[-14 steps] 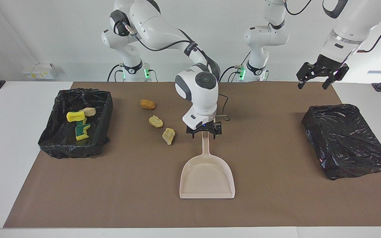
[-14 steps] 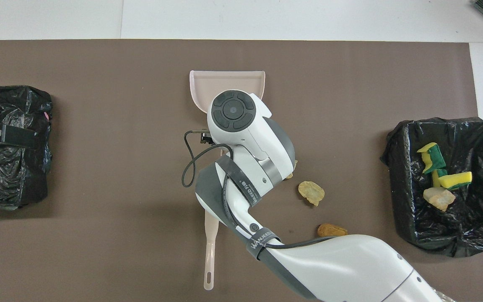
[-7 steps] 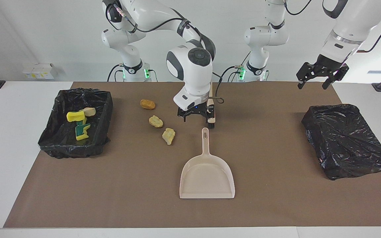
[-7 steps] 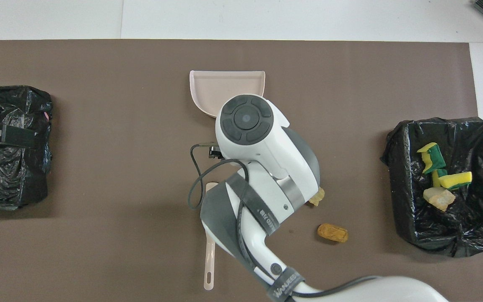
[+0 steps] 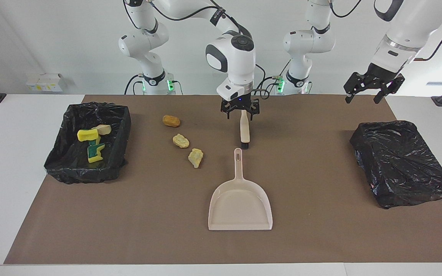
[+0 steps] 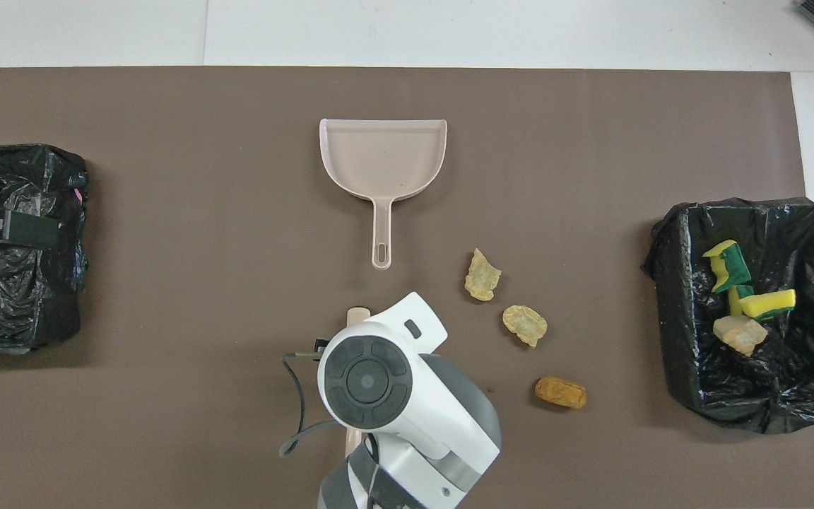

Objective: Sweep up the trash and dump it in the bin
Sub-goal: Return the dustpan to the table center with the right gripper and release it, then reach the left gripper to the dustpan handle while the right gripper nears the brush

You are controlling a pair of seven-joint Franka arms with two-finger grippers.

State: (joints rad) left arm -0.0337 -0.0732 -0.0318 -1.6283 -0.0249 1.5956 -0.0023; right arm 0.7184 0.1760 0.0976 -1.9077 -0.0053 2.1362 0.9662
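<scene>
My right gripper will close next on the handle (image 6: 353, 440) of the beige brush, gripping the part of the handle that is nearer to the robots, away from the dustpan.
Three loose pieces of trash lie in a row on the brown mat: a brown lump (image 5: 171, 121) (image 6: 560, 392), a tan lump (image 5: 180, 140) (image 6: 524, 325) and a pale yellow scrap (image 5: 195, 157) (image 6: 482, 274). The open black-lined bin (image 5: 122, 153) (image 6: 668, 240) at the right arm's end holds yellow and green sponge chunks (image 5: 94, 152) and a tan lump (image 5: 104, 129). The beige brush (image 5: 244, 132) lies on the mat, nearer to the robots than the beige dustpan (image 5: 240, 203) (image 6: 382, 159). My right gripper (image 5: 241, 114) is open over the brush's handle end. My left gripper (image 5: 363, 96) waits open, raised at the left arm's end.
A second bin wrapped in a black bag (image 5: 401, 163) (image 6: 18, 247) sits at the left arm's end of the mat. In the overhead view the right arm's wrist (image 6: 372, 382) covers most of the brush.
My right gripper has left the dustpan's handle, pulled back toward the robots and come over the brush's handle. Dustpan, trash and left arm have not moved.
</scene>
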